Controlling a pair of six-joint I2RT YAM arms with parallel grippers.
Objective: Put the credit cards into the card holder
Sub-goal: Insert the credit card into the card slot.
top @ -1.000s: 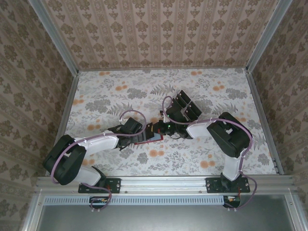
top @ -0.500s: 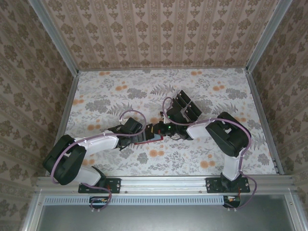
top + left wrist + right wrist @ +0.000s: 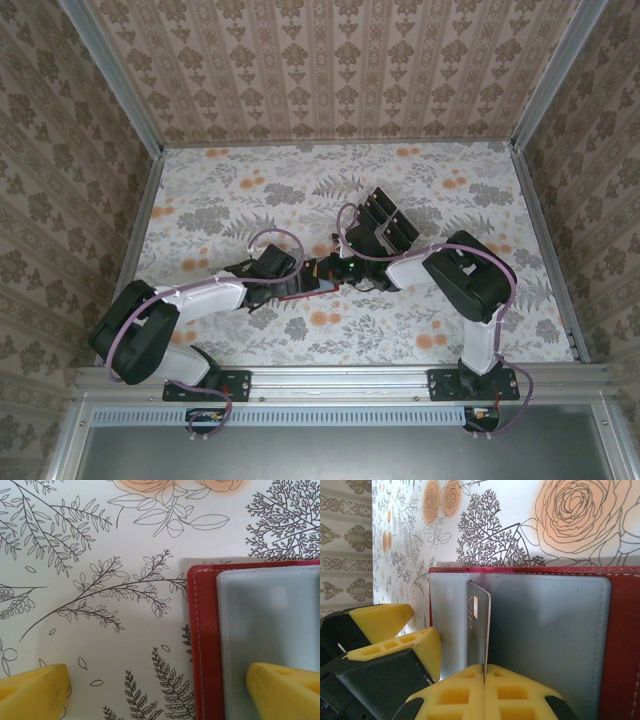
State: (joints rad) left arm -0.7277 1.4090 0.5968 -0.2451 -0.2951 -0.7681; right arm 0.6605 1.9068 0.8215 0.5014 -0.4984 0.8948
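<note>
My right gripper has the credit card, now on edge over the grey inside. It will let go of the card flat on the card holder's greyish inside (image 3: 307, 278) (image 3: 482, 640), near my left gripper.
The card holder (image 3: 205, 645) is a red wallet lying open on the flowered table, its greyish inside (image 3: 545, 625) facing up. My left gripper (image 3: 160, 695) is open and straddles the wallet's left edge. One yellow fingertip (image 3: 282, 690) rests on the grey inside and the other (image 3: 32, 687) is over the table. My right gripper (image 3: 484, 667) is shut on one thin dark credit card (image 3: 479, 625), held on edge over the grey inside close to the left fingers (image 3: 410, 645). From above, both grippers (image 3: 290, 285) (image 3: 328, 272) meet over the card holder (image 3: 318, 290).
A slotted tray (image 3: 385, 225) with more dark cards stands just behind the right gripper. Patterned walls close the table in on three sides, and the rail with the arm bases (image 3: 340, 380) runs along the near edge.
The right arm has edged slightly left toward the wallet with the card in its grip. The left arm has stayed where it was.
</note>
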